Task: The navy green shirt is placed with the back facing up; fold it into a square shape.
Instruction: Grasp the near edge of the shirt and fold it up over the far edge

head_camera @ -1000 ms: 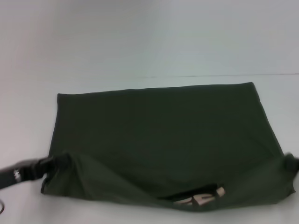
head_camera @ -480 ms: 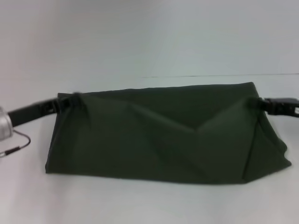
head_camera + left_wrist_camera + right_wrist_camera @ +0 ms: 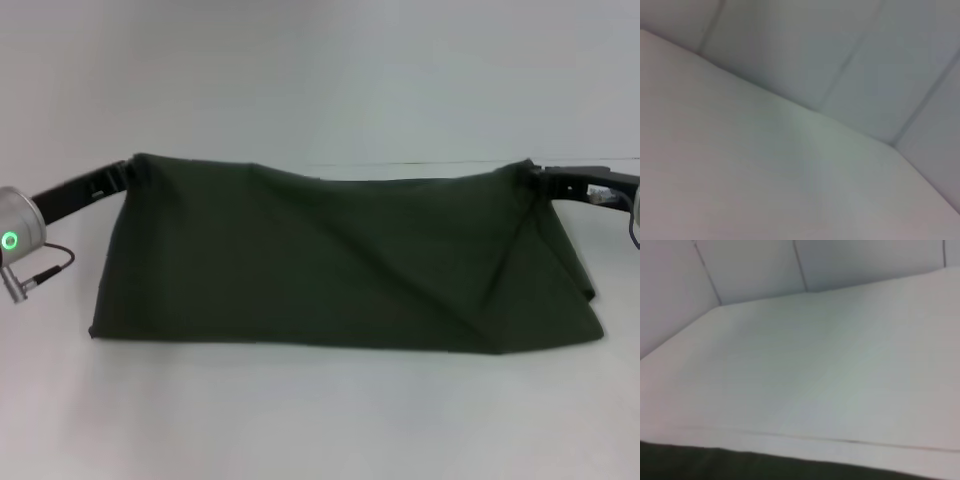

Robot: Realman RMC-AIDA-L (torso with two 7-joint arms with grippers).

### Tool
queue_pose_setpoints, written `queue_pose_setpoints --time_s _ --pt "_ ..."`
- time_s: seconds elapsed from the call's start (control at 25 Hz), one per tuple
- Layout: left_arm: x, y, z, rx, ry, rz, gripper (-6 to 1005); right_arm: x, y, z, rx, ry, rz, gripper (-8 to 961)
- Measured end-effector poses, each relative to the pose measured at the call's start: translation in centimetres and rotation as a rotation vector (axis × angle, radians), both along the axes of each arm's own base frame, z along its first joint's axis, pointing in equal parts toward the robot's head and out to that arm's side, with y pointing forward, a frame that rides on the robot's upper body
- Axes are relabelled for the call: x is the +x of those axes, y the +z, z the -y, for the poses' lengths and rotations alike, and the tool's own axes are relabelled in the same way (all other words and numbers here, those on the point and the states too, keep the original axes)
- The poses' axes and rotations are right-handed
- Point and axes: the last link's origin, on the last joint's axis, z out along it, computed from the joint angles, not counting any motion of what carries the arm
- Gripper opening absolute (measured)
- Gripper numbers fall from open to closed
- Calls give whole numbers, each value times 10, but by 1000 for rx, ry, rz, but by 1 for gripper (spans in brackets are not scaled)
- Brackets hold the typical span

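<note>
Next, I release the navy green shirt corner from my left gripper on the white table [image 3: 134,186], just short of the thin dark line.
The navy green shirt [image 3: 330,265] lies across the white table in the head view, its near edge lifted and carried over toward the far edge, so it forms a slack, creased fold. My left gripper [image 3: 135,168] is shut on the shirt's lifted left corner. My right gripper [image 3: 532,176] is shut on the lifted right corner. Both hold the cloth above the table at the far edge. The front lettering is hidden. A dark strip of the shirt [image 3: 740,465] shows in the right wrist view.
The white table [image 3: 320,410] spreads in front of the shirt and at both sides. A pale panelled wall [image 3: 320,70] stands behind the table. The left wrist view shows only table [image 3: 740,165] and wall.
Both grippers have lifted the shirt's near corners and carried them up and toward the far edge. The cream lettering that showed at the near edge is now hidden.
</note>
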Motion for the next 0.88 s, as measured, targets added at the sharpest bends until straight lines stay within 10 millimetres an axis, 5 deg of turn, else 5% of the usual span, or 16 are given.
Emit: queue_pose_setpoints --time_s 0.88 --pt "8 -11 -21 109 36 -119 76 -15 -8 -23 112 -12 73 32"
